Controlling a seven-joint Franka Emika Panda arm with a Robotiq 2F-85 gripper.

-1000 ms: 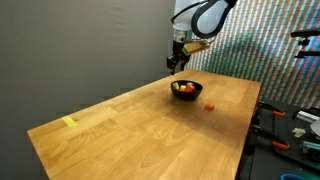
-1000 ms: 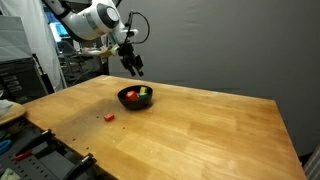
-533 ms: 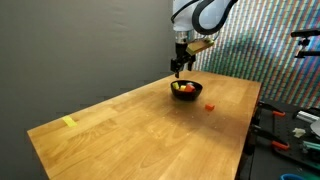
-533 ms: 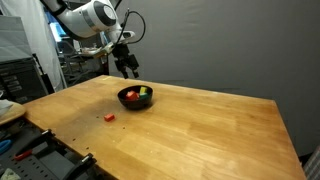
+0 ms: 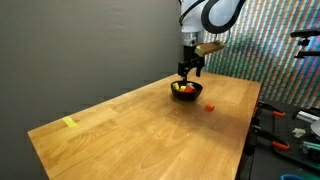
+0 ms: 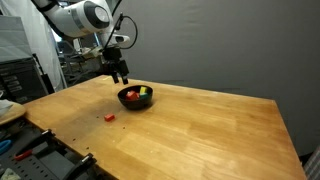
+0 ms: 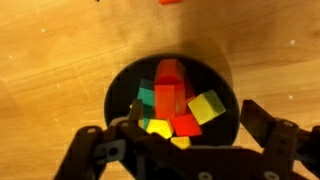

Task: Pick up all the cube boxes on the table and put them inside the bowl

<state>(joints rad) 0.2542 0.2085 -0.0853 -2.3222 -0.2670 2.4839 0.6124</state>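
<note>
The robot's gripper will next close on the sides of the single red cube (image 5: 209, 107) (image 7: 169, 1) that lies on the table beside the black bowl.
The black bowl (image 5: 186, 93) (image 6: 135, 103) stands near the far end of the light wood table (image 5: 140, 130) (image 6: 200, 130). In the wrist view the bowl (image 7: 116, 88) holds several cubes: red ones (image 7: 170, 82), yellow ones (image 7: 206, 106) and a green one (image 7: 146, 97). A single red cube (image 5: 210, 106) (image 6: 109, 116) lies on the table beside the bowl; it shows at the top edge of the wrist view (image 7: 172, 2). My gripper (image 5: 189, 71) (image 6: 119, 78) (image 7: 180, 138) hangs just above the bowl, open, with nothing between its fingers.
A flat yellow strip (image 5: 68, 122) lies near the table's other end. Tools and cables sit on a bench (image 5: 290, 135) past one table edge. A dark rack (image 6: 20, 80) stands past the table's edge. A grey backdrop hangs behind the table.
The arm has shifted sideways over the bowl, toward the side where the loose red cube lies, and has come down a little.
</note>
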